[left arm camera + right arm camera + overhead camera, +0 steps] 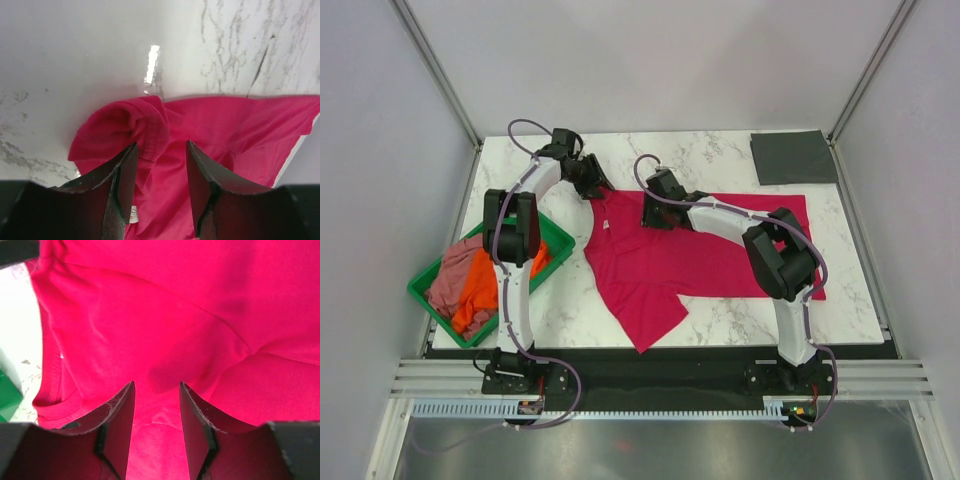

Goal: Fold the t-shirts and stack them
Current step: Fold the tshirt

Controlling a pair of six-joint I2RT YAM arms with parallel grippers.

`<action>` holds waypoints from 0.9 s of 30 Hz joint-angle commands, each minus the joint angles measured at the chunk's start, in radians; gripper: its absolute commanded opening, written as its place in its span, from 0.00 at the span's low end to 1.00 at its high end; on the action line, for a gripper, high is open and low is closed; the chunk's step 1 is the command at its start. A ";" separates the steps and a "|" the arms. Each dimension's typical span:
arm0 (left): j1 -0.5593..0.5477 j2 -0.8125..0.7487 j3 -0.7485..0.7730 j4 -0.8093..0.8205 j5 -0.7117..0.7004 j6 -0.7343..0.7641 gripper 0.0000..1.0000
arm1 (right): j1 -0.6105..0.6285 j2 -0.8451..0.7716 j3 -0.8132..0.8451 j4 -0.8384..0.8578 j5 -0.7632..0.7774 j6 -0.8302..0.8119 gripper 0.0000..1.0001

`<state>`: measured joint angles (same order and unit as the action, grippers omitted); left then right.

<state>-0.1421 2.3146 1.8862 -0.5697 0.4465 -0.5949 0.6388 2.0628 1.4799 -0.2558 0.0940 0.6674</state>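
Note:
The red t-shirt's bunched back corner reaches past my left gripper's fingers, so they should pinch the t-shirt corner's far tip (154,101) and straighten it before folding.
A crimson-red t-shirt (720,260) lies spread on the marble table, one sleeve hanging toward the front edge. My left gripper (597,189) is open at the shirt's back left corner. In the left wrist view its jaws (162,145) stand apart over a bunched fold (145,125) of the red cloth (240,125) at the shoulder, by the collar, holding nothing. My right gripper (647,214) is open low over the shirt's upper middle. In the right wrist view it (156,385) straddles a small wrinkle of red cloth (175,300). A folded dark grey t-shirt (792,157) lies at the back right. Orange (475,292) and dusty pink (452,275) t-shirts are heaped in a tray.
The green plastic tray (558,236) stands at the left edge of the table, beside the left arm; a corner of it shows in the right wrist view (7,401). White enclosure walls and metal posts surround the table. Bare marble (710,150) shows at the back.

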 commanded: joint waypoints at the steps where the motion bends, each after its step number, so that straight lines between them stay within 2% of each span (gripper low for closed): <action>1: 0.007 0.020 0.042 0.008 -0.009 0.050 0.50 | -0.016 -0.021 -0.024 0.018 -0.007 0.040 0.48; 3: 0.007 0.009 0.030 0.008 -0.052 0.052 0.49 | -0.018 -0.030 -0.044 0.020 -0.008 0.040 0.47; 6: 0.009 0.008 0.025 0.008 -0.106 0.056 0.41 | -0.021 -0.029 -0.055 0.023 -0.010 0.035 0.45; 7: 0.009 0.008 0.025 0.007 -0.112 0.056 0.33 | -0.021 -0.027 -0.056 0.023 -0.011 0.035 0.45; 18: 0.018 0.011 0.016 0.007 -0.146 0.015 0.03 | -0.044 -0.009 -0.082 0.056 -0.031 0.038 0.41; 23: 0.032 0.003 0.005 0.005 -0.143 -0.022 0.03 | -0.050 -0.012 -0.096 0.069 -0.043 0.046 0.34; 25: 0.038 -0.004 0.007 0.007 -0.121 -0.039 0.11 | -0.051 -0.013 -0.098 0.070 -0.045 0.046 0.32; 27: 0.038 -0.012 0.016 0.007 -0.108 -0.036 0.23 | -0.051 -0.015 -0.099 0.073 -0.048 0.044 0.31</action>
<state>-0.1158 2.3363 1.8858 -0.5735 0.3241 -0.6010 0.5903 2.0628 1.3914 -0.2142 0.0528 0.7036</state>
